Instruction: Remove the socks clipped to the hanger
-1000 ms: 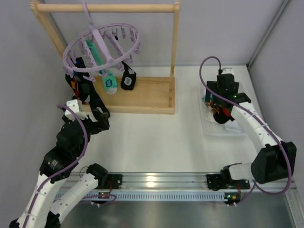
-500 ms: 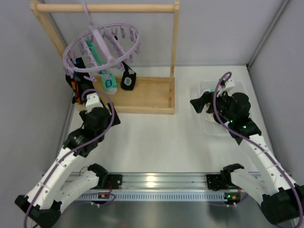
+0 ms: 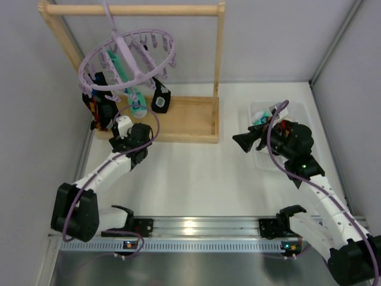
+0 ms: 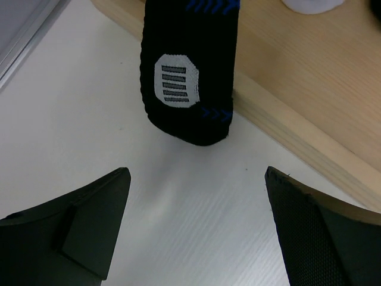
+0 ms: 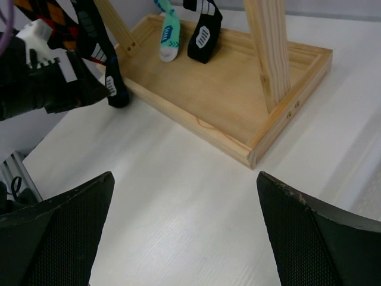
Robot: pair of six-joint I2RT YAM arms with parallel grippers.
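Next, I close my left gripper on the loose lower end (image 3: pixel 94 121) of the argyle sock, which hangs next to the black sock with a white patch.
The lavender ring hanger (image 3: pixel 128 59) hangs from the wooden rack's top rail. Clipped to it are a teal-and-white sock (image 3: pixel 136 101), a black sock (image 3: pixel 161 100), an argyle sock (image 3: pixel 92 104) and a black sock with a white patch (image 3: pixel 108 112). My left gripper (image 3: pixel 118 136) is open and empty, low over the table, with that patched black sock (image 4: pixel 187 77) hanging just ahead of its jaws (image 4: pixel 196 238). My right gripper (image 3: pixel 241 142) is open and empty over the table, facing the rack (image 5: pixel 181 238). The teal sock (image 5: pixel 169 33) and black sock (image 5: pixel 202 30) also show in the right wrist view.
The wooden rack's base tray (image 3: pixel 190 119) and right post (image 3: pixel 219 53) stand between the arms; its front edge (image 4: pixel 309 137) lies just behind the patched sock. A clear bin (image 3: pixel 265 165) holding a teal sock sits at the right under the right arm.
The left arm has stretched forward and lowered its gripper to the rack's front left corner. The right gripper has left the bin and swung left over the table.
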